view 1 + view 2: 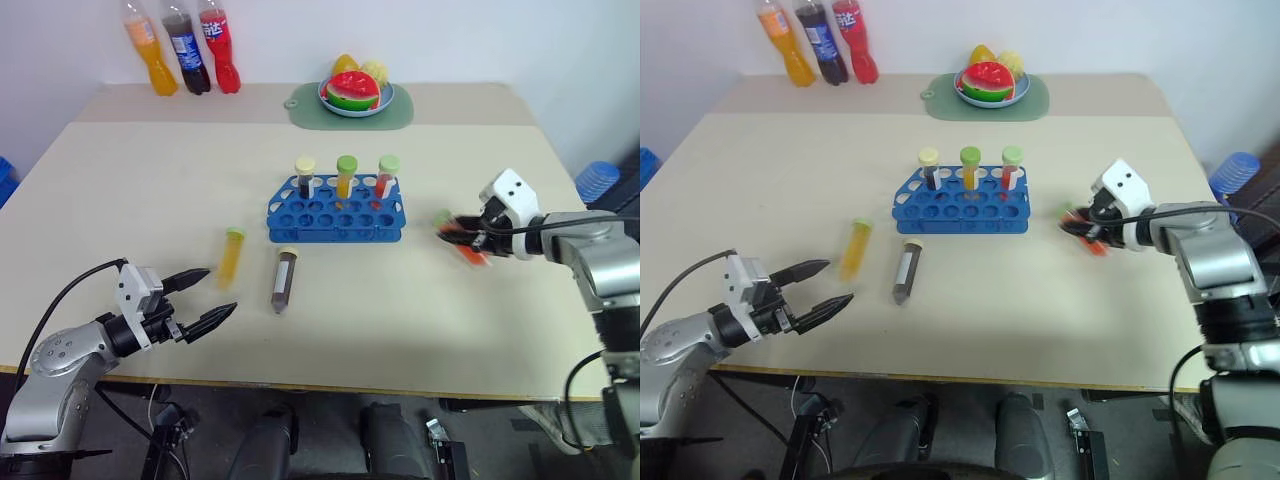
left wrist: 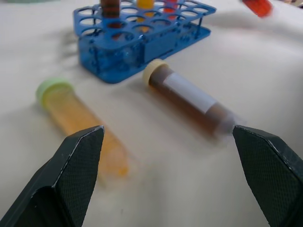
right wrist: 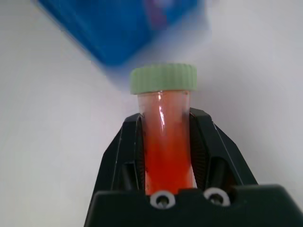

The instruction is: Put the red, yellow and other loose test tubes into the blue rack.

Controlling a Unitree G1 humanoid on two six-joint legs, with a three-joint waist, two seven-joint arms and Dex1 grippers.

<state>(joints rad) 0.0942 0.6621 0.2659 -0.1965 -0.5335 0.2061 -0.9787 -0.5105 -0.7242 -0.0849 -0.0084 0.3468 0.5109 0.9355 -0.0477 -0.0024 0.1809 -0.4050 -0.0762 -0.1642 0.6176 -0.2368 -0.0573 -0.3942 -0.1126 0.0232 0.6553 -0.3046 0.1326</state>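
Next, my right gripper releases the red test tube in the blue rack's hole point(image 1: 387, 215) in front of the red tube in the back row.
My right gripper point(image 1: 452, 234) is shut on the red test tube point(image 3: 165, 137) with a green cap, holding it just above the table to the right of the blue rack point(image 1: 300, 226). Three capped tubes stand in the rack's back row. The yellow tube point(image 1: 231, 256) and the brown tube point(image 1: 284, 281) with a cream cap lie on the table in front of the rack's left end. My left gripper point(image 1: 205, 297) is open, low near the front edge, pointing at these two; the yellow tube point(image 2: 80, 118) and the brown tube point(image 2: 189, 97) lie just beyond its fingertips.
Three soda bottles point(image 1: 180, 50) stand at the back left. A green mat with a fruit plate point(image 1: 352, 95) sits at the back centre. A blue object point(image 1: 598, 180) stands off the table's right side.
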